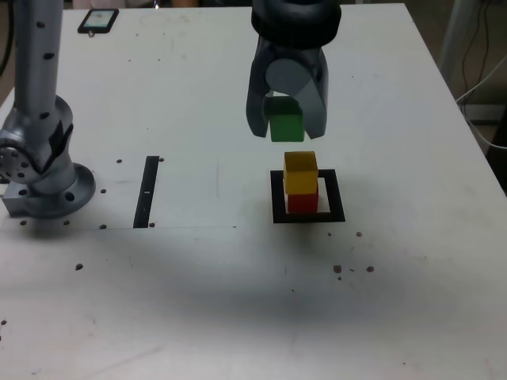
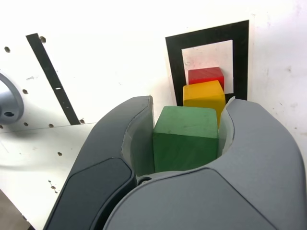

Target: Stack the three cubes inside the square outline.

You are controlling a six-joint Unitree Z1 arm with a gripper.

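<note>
My gripper is going to let go of the green cube on top of the yellow cube [image 1: 298, 152] [image 2: 203, 91].
A yellow cube [image 1: 300, 172] stands on a red cube [image 1: 300, 203] inside the black square outline [image 1: 308, 216] on the white table. My gripper [image 1: 286, 127] hangs in the air just above and slightly behind that stack, shut on the green cube [image 1: 286, 125]. In the wrist view the green cube [image 2: 185, 138] sits clamped between the two grey jaws of my gripper [image 2: 187, 136], with the yellow cube [image 2: 204, 96] and the red cube [image 2: 206, 76] below it inside the square outline [image 2: 175, 72].
A straight black strip [image 1: 147, 191] lies on the table to the exterior view's left of the outline. The arm's grey base [image 1: 43, 170] stands at the left edge. A phone [image 1: 98, 20] rests at the far left corner.
</note>
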